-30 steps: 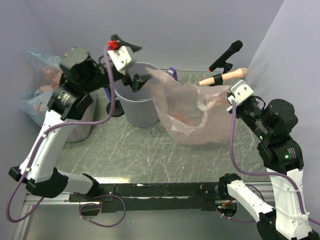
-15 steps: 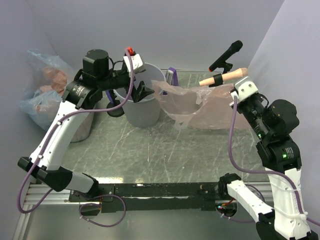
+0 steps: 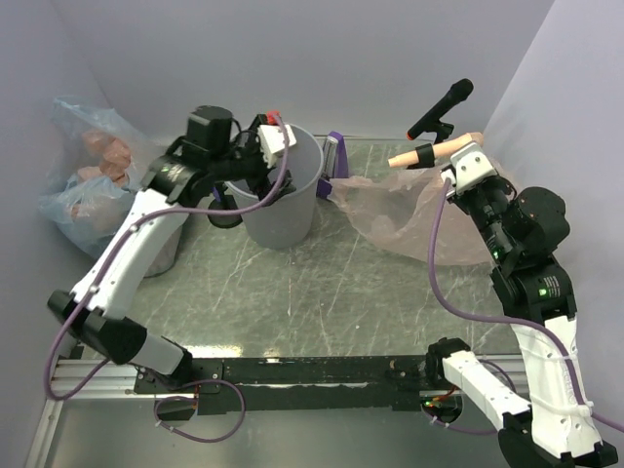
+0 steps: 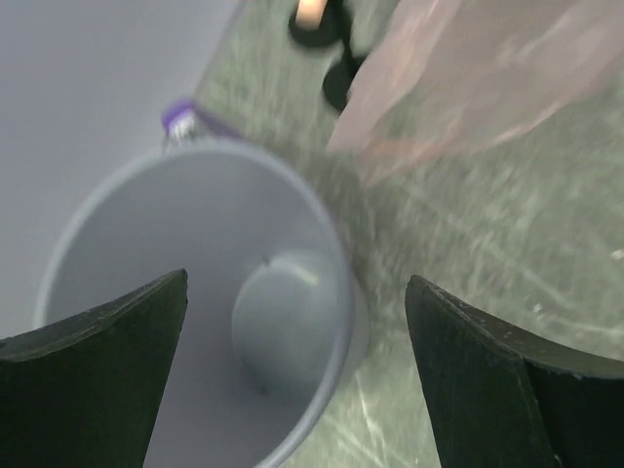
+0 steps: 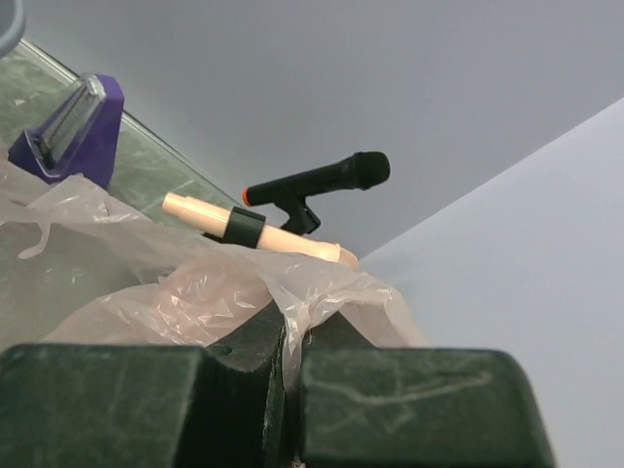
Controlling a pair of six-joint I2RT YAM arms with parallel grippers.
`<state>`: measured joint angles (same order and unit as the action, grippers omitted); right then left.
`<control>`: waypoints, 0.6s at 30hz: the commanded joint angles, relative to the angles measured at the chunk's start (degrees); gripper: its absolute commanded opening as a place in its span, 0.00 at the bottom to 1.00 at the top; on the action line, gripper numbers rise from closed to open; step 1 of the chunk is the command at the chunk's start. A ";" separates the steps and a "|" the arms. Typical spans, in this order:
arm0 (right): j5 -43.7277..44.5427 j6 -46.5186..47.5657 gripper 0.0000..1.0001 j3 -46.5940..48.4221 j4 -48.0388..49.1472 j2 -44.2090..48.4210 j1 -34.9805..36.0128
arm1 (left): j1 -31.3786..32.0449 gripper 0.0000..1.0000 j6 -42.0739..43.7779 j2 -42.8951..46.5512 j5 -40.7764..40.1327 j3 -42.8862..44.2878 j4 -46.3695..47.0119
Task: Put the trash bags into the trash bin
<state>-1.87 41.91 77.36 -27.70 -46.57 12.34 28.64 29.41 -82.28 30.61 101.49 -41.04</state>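
Next, my left gripper goes to the near side of the trash bin's rim [image 3: 293, 197] [image 4: 342, 327] and closes there, steadying the grey trash bin.
The grey round trash bin [image 3: 278, 210] stands upright at the back left of the table, its inside bare in the left wrist view [image 4: 195, 322]. My left gripper [image 3: 276, 178] hangs over the bin's mouth, open and empty. A thin pinkish clear trash bag [image 3: 409, 214] hangs in the air from my right gripper, to the right of the bin, and its near end shows in the left wrist view [image 4: 468, 78]. My right gripper [image 3: 466, 191] is shut on the bag's right edge [image 5: 322, 292] and holds it up.
A small purple box [image 3: 334, 154] stands just behind the bin's right side. A black microphone [image 3: 441, 107] and a tan handle [image 3: 436, 151] sit at the back right. A blue bag of pinkish things [image 3: 83, 185] sits at the left wall, to the left of the bin.
My left gripper has let go of the bag and swung down over the bin's mouth. The bag has dropped and swung to the right in the air, still held by my right gripper.
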 commanded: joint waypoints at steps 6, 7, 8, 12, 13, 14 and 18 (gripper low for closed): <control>0.46 1.59 0.00 4.98 1.25 -0.01 -0.47 | -0.08 0.76 -4.80 -6.48 -5.31 -3.23 5.09; 0.81 1.60 0.00 7.08 0.90 -0.80 -0.47 | -0.08 0.73 -4.71 -6.92 -4.34 -3.23 4.57; 0.81 1.25 0.00 9.45 0.11 -1.68 -0.47 | -0.08 0.69 -4.54 -7.62 -3.37 -3.06 3.69; -1.29 -0.60 0.00 17.02 -1.48 -5.37 -0.47 | -0.08 0.57 -4.45 -10.00 -1.09 -1.13 0.44; -1.56 -1.30 0.00 18.34 -1.21 -6.07 -0.47 | -0.08 0.56 -4.80 -10.35 -0.47 -0.86 -0.09; -1.65 -1.74 0.00 19.22 -0.95 -6.78 -0.47 | -0.08 0.56 -5.23 -10.70 0.06 -0.68 -0.44; -2.35 -2.36 0.00 20.64 1.41 -8.63 -0.47 | -0.08 0.59 -7.69 -10.53 1.82 -0.33 -0.19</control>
<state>-3.09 41.36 96.57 -29.06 -52.84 12.21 28.42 24.84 -92.86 28.36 98.91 -39.94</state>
